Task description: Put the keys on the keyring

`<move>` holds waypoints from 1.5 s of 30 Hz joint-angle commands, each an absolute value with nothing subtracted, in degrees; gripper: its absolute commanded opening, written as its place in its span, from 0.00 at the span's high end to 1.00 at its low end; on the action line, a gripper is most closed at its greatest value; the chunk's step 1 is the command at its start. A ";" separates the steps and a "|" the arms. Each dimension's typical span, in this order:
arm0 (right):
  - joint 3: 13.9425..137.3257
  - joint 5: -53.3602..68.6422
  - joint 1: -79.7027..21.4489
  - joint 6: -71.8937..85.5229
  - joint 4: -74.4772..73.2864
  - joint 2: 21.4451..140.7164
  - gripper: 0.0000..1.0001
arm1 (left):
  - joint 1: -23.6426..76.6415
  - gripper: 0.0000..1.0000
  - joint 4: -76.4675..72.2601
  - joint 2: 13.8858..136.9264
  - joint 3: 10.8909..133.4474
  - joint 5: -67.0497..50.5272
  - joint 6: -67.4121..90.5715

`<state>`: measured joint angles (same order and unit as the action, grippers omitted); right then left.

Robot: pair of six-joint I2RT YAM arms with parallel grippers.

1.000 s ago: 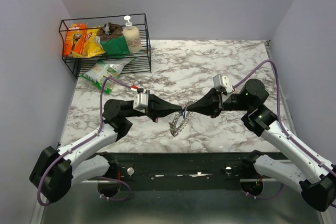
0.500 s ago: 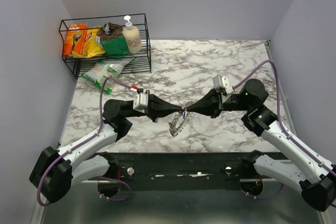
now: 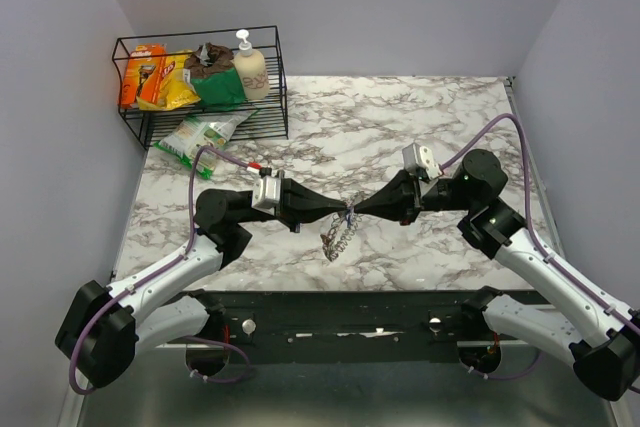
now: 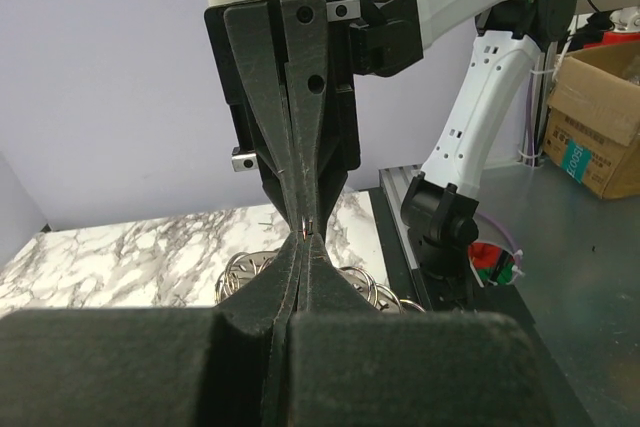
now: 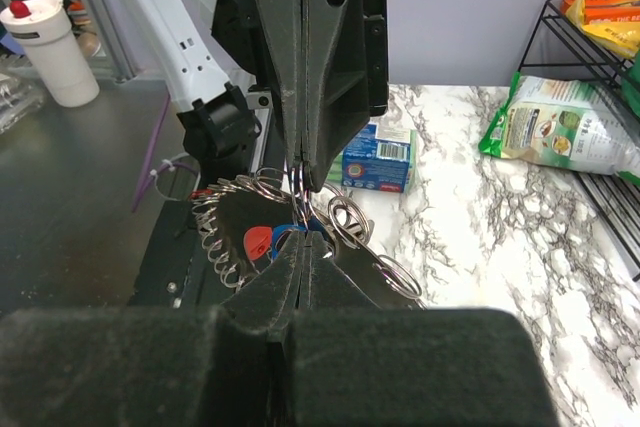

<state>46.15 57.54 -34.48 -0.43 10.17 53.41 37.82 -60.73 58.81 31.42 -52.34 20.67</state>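
My right gripper should open and pinch that loop (image 5: 299, 197), as it is shut at the blue-headed key, below the keyring's thin loop in my left gripper.
My left gripper (image 3: 345, 211) and right gripper (image 3: 356, 211) meet tip to tip above the table's near middle. The keyring (image 3: 338, 237), a silvery chain of wire loops, hangs below them. In the right wrist view my right gripper (image 5: 303, 238) is shut at a blue-headed key (image 5: 283, 238), with a red-headed key (image 5: 257, 244) beside it among the keyring's loops (image 5: 215, 237). The left gripper's fingertips (image 5: 303, 179) pinch a thin loop just above. In the left wrist view my left gripper (image 4: 305, 239) is shut on that thin wire, and loops (image 4: 247, 272) show behind it. Other keys are hidden.
A black wire basket (image 3: 130, 112) with snack packs and a soap bottle (image 3: 249, 65) stands at the back left. A green snack bag (image 3: 200, 134) lies in front of it. A small blue box (image 5: 378, 155) sits on the marble near the left arm.
Both grippers stay shut tip to tip. The right wrist has shifted slightly left, and the hanging keyring has swung a little.
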 commanded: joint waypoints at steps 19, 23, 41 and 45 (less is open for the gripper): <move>46.41 59.94 -34.28 -0.88 9.23 56.16 0.99 | 37.53 1.00 -65.65 58.97 34.72 -53.52 22.15; 46.41 60.03 -34.28 -0.62 10.02 56.51 0.99 | 37.53 1.00 -66.00 59.41 34.80 -53.61 22.50; 44.39 55.37 -34.28 -0.18 11.16 53.18 0.63 | 37.53 1.00 -63.98 58.80 31.82 -53.00 20.66; 43.86 54.23 -34.28 -0.18 11.34 51.51 0.50 | 37.44 1.00 -63.46 58.54 31.81 -53.09 20.48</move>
